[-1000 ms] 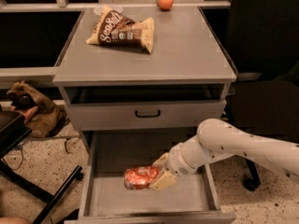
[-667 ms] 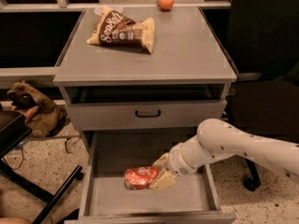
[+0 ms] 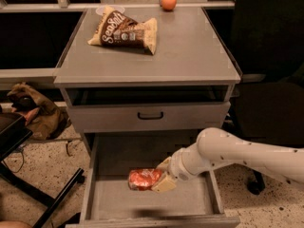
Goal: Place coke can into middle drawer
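My gripper is going to let go of the coke can on the bottom of the open middle drawer, close to its centre (image 3: 145,176).
The coke can (image 3: 142,178), red with whitish markings, lies on its side just above or on the floor of the pulled-out middle drawer (image 3: 190,202), left of centre. My gripper (image 3: 159,178) reaches in from the right on a white arm, and its cream fingers (image 3: 164,183) are shut on the can's right end. I cannot tell whether the can rests on the drawer floor or hangs slightly above it.
A brown chip bag (image 3: 124,31) and an orange fruit (image 3: 168,1) sit on the cabinet top (image 3: 190,56). The drawer front with a black handle (image 3: 150,115) is closed above the open drawer. A black stand leg (image 3: 52,198) and a brown bundle (image 3: 38,110) are on the left floor.
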Controlling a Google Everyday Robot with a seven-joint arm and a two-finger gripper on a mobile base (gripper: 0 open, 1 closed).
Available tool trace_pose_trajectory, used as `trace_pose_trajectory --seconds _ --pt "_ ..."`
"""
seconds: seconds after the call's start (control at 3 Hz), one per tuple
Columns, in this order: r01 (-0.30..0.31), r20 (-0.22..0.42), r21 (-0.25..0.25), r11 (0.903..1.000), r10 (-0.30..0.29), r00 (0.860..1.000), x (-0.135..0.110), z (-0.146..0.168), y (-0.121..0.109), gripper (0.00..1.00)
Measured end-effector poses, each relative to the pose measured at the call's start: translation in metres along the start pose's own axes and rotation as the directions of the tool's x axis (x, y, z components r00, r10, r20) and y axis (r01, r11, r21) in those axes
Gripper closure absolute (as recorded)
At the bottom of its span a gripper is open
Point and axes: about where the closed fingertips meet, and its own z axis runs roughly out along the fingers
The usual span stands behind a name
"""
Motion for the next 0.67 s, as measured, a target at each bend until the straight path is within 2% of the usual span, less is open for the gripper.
trace_pose_trajectory --seconds 0.33,0.67 --pt "-0.038 -0.112 0.089 0.9953 0.048 0.993 0.042 0.039 -0.023 1.0" --pt "-0.073 -0.183 0.185 0.98 0.108 0.977 0.077 0.074 -0.059 1.0"
